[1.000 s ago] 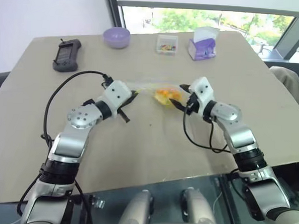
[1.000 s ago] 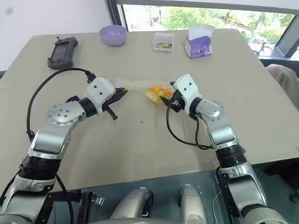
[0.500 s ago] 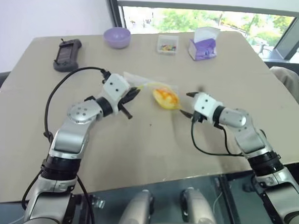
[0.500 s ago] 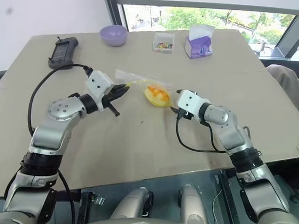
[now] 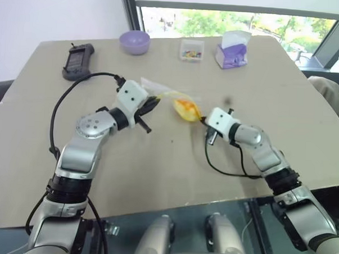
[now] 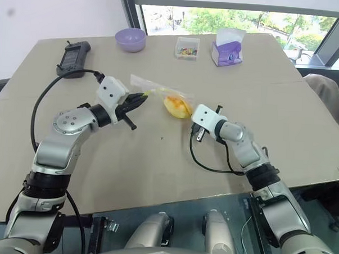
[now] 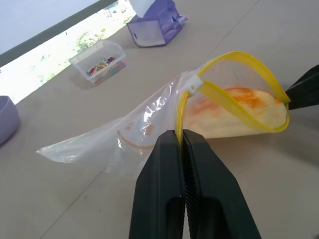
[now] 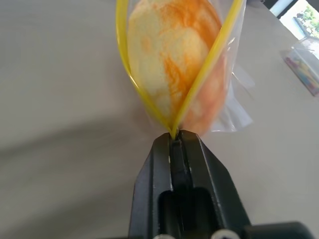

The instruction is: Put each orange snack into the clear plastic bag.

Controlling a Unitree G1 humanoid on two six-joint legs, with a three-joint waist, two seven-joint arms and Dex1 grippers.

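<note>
I should use my right gripper to pull the yellow-edged opening (image 5: pixel 194 110) of the clear plastic bag straight, held a little above the table, and then let go of it while my left gripper keeps holding the bag.
The clear plastic bag (image 7: pixel 124 139) is held a little above the table, its yellow seal strip (image 7: pixel 234 55) spread into a loop. Inside the mouth lies the orange snack (image 8: pixel 169 59), round and orange-yellow. My left gripper (image 7: pixel 180 135) is shut on the strip at the bag's left side. My right gripper (image 8: pixel 173 137) is shut on the strip at the opposite end of the mouth, just right of the snack (image 5: pixel 186 108). In the head views the bag (image 5: pixel 160 91) hangs between the left gripper (image 5: pixel 151 104) and the right gripper (image 5: pixel 204 120).
Along the table's far edge stand a purple bowl (image 5: pixel 134 41), a small clear box of colourful candies (image 5: pixel 191 50) and a purple tissue box (image 5: pixel 231 51). A black handheld device (image 5: pixel 78 60) lies at the far left. Bare tabletop (image 5: pixel 173 166) stretches in front of both arms.
My right gripper drew back open from the snack, dropped lower, then came in and shut on the right end of the bag's seal strip. The left gripper kept its hold.
</note>
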